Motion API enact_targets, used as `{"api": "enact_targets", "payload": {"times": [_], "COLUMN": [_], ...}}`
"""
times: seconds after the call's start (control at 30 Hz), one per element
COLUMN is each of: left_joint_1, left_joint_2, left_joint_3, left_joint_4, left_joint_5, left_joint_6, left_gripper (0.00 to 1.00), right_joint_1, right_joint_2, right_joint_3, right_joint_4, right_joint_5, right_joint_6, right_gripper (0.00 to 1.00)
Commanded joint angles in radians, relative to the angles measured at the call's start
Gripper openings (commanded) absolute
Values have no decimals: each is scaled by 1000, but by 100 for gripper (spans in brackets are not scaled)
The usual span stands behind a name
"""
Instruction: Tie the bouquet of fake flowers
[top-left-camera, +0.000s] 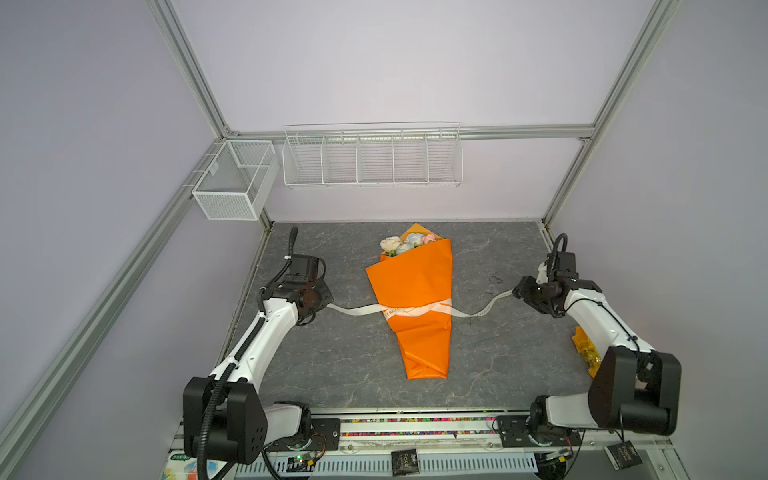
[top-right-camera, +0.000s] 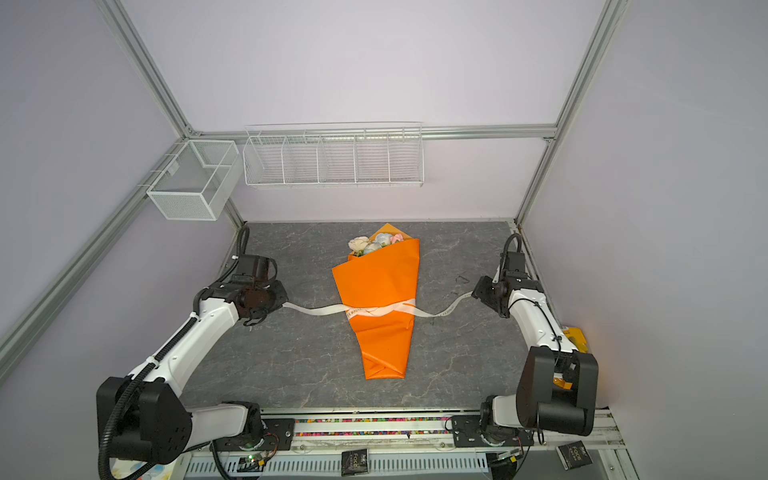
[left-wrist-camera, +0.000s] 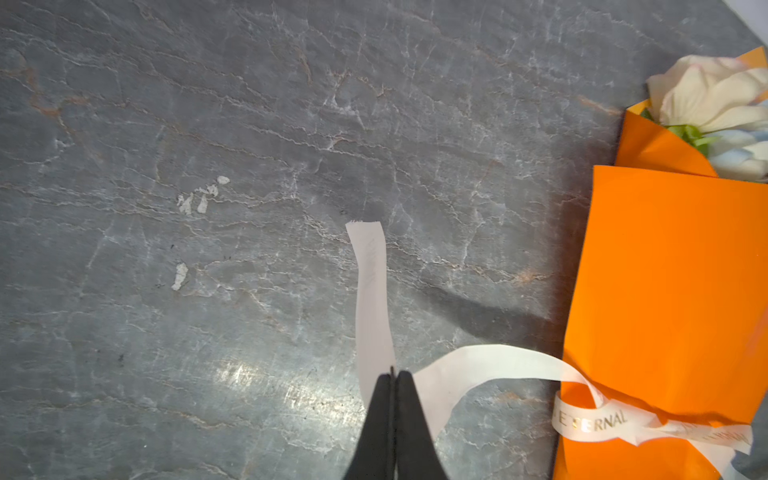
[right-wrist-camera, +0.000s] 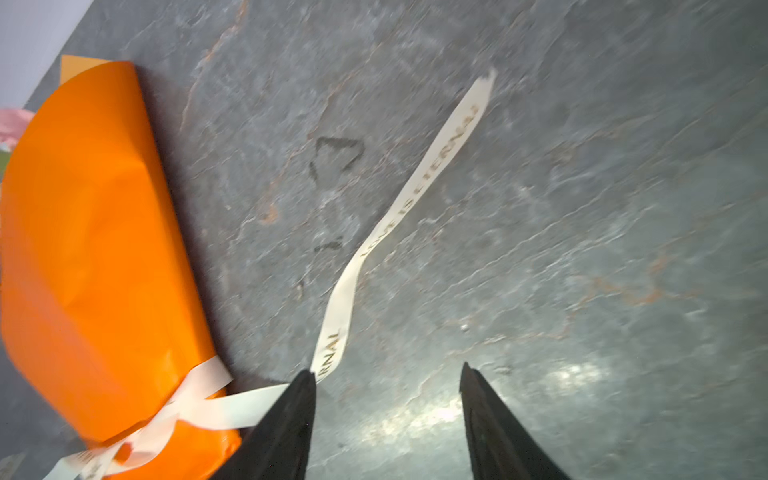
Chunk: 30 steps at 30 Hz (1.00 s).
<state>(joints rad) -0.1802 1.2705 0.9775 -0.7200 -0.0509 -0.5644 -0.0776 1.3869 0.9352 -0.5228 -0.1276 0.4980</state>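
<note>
The bend in the cream ribbon (top-left-camera: 482, 313) (right-wrist-camera: 328, 352), between the orange wrapping sheet and the ribbon's loose end, should be gripped by my right gripper next.
The bouquet of fake flowers (top-left-camera: 405, 243) (top-right-camera: 374, 243) lies mid-table inside an orange wrapping sheet (top-left-camera: 415, 282), cream and pale heads poking out at the far end (left-wrist-camera: 715, 95). A cream lettered ribbon (top-left-camera: 415, 311) (top-right-camera: 380, 309) is knotted around the wrap's middle, its ends trailing left and right. My left gripper (top-left-camera: 324, 305) (left-wrist-camera: 392, 374) is shut on the left end, whose tip sticks out past the fingers. My right gripper (top-left-camera: 517, 291) (right-wrist-camera: 386, 370) is open; the right ribbon end (right-wrist-camera: 399, 212) runs loose past one fingertip (right-wrist-camera: 305, 380).
The grey stone-pattern table (top-left-camera: 332, 365) carries the wrap. A white wire rack (top-left-camera: 372, 158) hangs on the back wall and a mesh basket (top-left-camera: 235, 178) on the left wall. A yellow packet (top-left-camera: 586, 349) lies by the right arm at the table's right edge.
</note>
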Motion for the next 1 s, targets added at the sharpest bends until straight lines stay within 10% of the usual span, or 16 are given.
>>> {"api": "enact_targets", "payload": {"times": [0.0, 0.17, 0.77, 0.97], "left_joint_1": [5, 5, 5, 5], "left_joint_2": [-49, -97, -130, -133], "left_joint_3": [19, 9, -21, -2], "left_joint_4": [13, 45, 96, 75], "left_joint_5": [-2, 10, 77, 38], "left_joint_6": [-6, 17, 32, 32], "left_gripper": [0, 0, 0, 0], "right_joint_1": [75, 168, 277, 277], "right_joint_2": [-24, 7, 408, 433], "right_joint_3": [-50, -115, 162, 150], "right_joint_4": [32, 85, -80, -60], "right_joint_5": [-24, 47, 189, 222], "right_joint_6": [208, 378, 404, 417], "right_gripper": [59, 60, 51, 18]}}
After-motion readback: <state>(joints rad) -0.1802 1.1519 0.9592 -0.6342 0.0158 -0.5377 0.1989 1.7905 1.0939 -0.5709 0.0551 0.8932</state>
